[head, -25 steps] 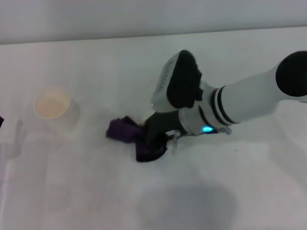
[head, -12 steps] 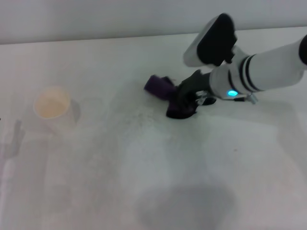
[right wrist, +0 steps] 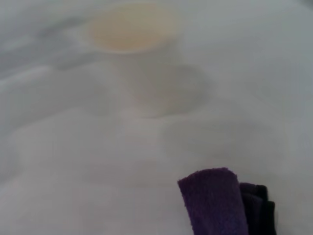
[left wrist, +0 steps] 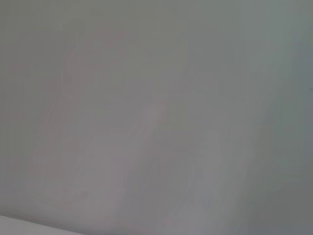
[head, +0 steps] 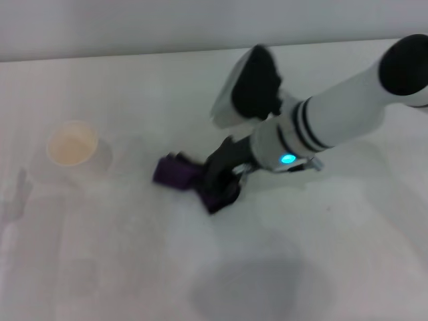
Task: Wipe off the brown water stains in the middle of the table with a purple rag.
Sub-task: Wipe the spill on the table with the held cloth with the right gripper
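Note:
I need to use my right gripper to set the purple rag down between the faint grey shadow and the table's far edge (head: pixel 285 177).
The purple rag (head: pixel 182 175) lies bunched on the white table (head: pixel 134 267) near its middle. My right gripper (head: pixel 219 179) reaches down from the right and is shut on the rag's right end, pressing it against the surface. The rag also shows in the right wrist view (right wrist: pixel 218 204). No brown water stain shows on the table; it is either under the rag or hidden. My left gripper is out of view, and the left wrist view shows only a blank pale surface.
A white paper cup (head: pixel 73 150) with a tan inside stands at the left of the table and also shows in the right wrist view (right wrist: pixel 134 44). The table's far edge (head: pixel 134 59) runs along the back. A faint grey shadow (head: pixel 254 284) lies at the front.
My right gripper swept the rag away to the far right half a second ago, and has now dragged it back to the near left, close to where it was one second ago.

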Motion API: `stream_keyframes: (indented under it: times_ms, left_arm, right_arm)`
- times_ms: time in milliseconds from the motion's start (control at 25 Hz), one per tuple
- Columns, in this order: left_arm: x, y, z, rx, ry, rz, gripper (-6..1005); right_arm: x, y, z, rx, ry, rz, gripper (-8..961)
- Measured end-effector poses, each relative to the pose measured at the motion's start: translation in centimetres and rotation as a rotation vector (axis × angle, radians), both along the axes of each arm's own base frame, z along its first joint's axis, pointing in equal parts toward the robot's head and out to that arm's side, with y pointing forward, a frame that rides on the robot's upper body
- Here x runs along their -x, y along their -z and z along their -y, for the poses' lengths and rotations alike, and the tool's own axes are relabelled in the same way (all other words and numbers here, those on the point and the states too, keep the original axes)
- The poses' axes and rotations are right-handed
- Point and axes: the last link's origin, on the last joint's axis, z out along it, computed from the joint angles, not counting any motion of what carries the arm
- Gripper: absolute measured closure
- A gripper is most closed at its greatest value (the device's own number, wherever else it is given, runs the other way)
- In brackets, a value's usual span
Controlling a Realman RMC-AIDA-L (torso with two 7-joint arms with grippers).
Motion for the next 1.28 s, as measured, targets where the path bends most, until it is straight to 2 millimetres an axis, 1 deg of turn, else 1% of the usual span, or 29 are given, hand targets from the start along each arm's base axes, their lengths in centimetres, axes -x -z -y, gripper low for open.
stream_keyframes:
  times_ms: [120,240,320,400,520,600,720,800,920,1080,1200,1280]
  left_arm:
    - [0.0,0.0,0.0,0.0,0.0,0.0,114]
    - [0.0,0.0,0.0,-0.001,0.0,0.001,113]
    - [0.0,0.0,0.0,-0.002,-0.001,0.002,113]
    - [-0.1,0.0,0.0,-0.001,0.0,0.003,113]
    - [-0.1,0.0,-0.1,-0.001,0.001,0.003,113]
    - [0.0,0.0,0.0,-0.002,-0.001,0.003,113]
    - [0.0,0.0,0.0,-0.004,-0.004,0.004,113]
    - [0.1,-0.1,0.0,-0.005,-0.005,0.003,114]
    - [0.1,-0.1,0.0,-0.006,-0.006,0.003,114]
    - [0.1,-0.1,0.0,-0.007,-0.007,0.004,113]
    - [0.2,-0.1,0.0,-0.009,-0.01,0.004,113]
    - [0.2,-0.2,0.0,-0.013,-0.014,0.005,113]
  right_arm:
    - [1.8,1.3,1.8,0.115,-0.054,-0.002,846]
    - [3.3,2.1,3.3,0.188,-0.111,-0.022,846]
    - [4.0,2.3,3.8,0.204,-0.144,-0.029,846]
    - [3.9,2.3,3.6,0.188,-0.146,-0.026,846]
    - [2.4,2.0,2.1,0.103,-0.116,0.0,846]
    - [1.1,1.4,0.5,0.008,-0.079,0.017,845]
    - [-1.0,0.1,-1.6,-0.128,-0.025,0.032,845]
    - [-2.2,-1.2,-2.8,-0.207,0.002,0.049,845]
    - [-3.9,-2.9,-4.2,-0.295,0.035,0.079,845]
    - [-6.0,-5.3,-5.3,-0.382,0.125,0.104,845]
    - [-7.3,-6.6,-5.4,-0.402,0.17,0.146,845]
    - [-7.6,-7.1,-5.2,-0.399,0.189,0.155,846]
